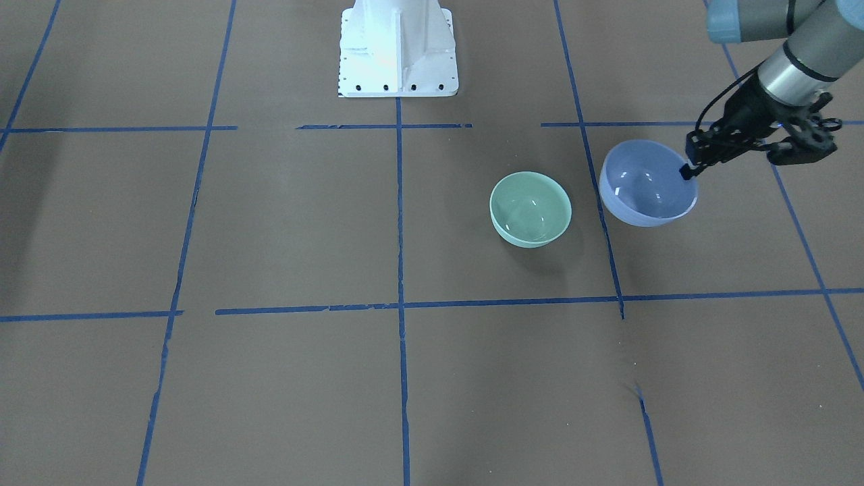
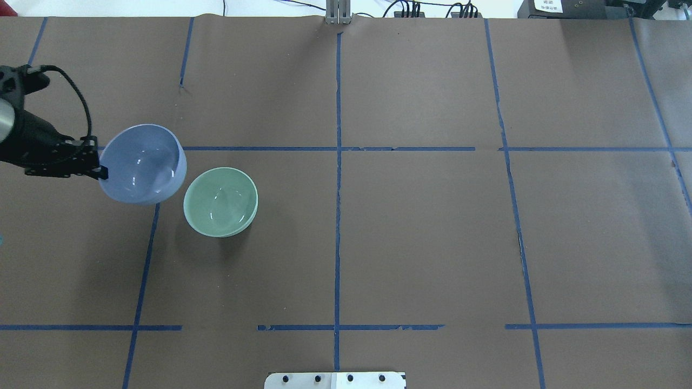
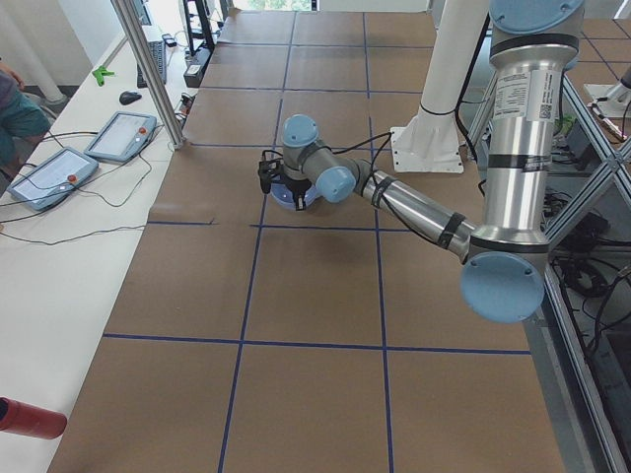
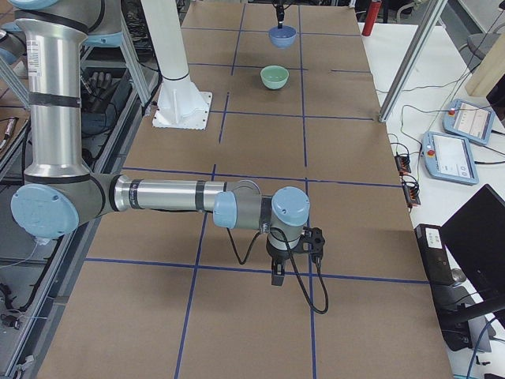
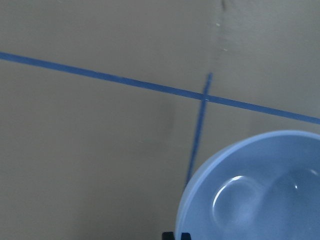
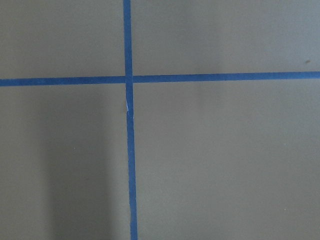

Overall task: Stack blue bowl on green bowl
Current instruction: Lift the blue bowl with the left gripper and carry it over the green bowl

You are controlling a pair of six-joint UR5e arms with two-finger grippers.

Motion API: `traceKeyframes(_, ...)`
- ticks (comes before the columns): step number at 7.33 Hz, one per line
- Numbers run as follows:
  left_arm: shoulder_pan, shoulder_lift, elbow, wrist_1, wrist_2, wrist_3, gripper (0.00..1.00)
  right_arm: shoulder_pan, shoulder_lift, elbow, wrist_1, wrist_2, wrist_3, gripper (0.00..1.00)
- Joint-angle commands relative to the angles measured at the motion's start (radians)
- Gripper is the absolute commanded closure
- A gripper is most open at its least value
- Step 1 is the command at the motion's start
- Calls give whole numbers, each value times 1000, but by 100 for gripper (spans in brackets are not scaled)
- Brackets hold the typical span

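Next, I release the blue bowl from my left gripper inside the empty green bowl (image 1: 534, 206), so that it sits within the green bowl's rim.
The blue bowl (image 1: 648, 182) hangs tilted a little above the table, held by its rim. My left gripper (image 1: 688, 169) is shut on the rim at the side away from the green bowl (image 1: 530, 209). In the overhead view the left gripper (image 2: 101, 172) holds the blue bowl (image 2: 141, 163) just left of the green bowl (image 2: 220, 201), which sits upright and empty on the table. The left wrist view shows the blue bowl's inside (image 5: 260, 190). My right gripper (image 4: 278, 276) points down over the table far from both bowls; I cannot tell whether it is open or shut.
Brown paper with blue tape lines (image 2: 337, 162) covers the table. The robot's white base (image 1: 398, 47) stands at the table's edge. Teach pendants (image 4: 461, 138) and cables lie on the side bench along the table's long edge.
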Motion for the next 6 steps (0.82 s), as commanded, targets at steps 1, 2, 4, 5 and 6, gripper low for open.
traceKeyframes(1,144,-152,13,129,106,-150,100,2,0,0,0,0,0,0)
traceKeyframes(2,187,-169,30,136,149,-190,100,0,2,0,0,0,2,0)
traceKeyframes(4,207,-169,61,133,184,-201,100,0,0,0,0,0,0,0)
traceKeyframes(5,207,-168,75,132,186,-199,100,0,0,0,0,0,0,0)
traceKeyframes(6,207,-168,87,128,185,-195,100,2,0,0,0,0,0,0)
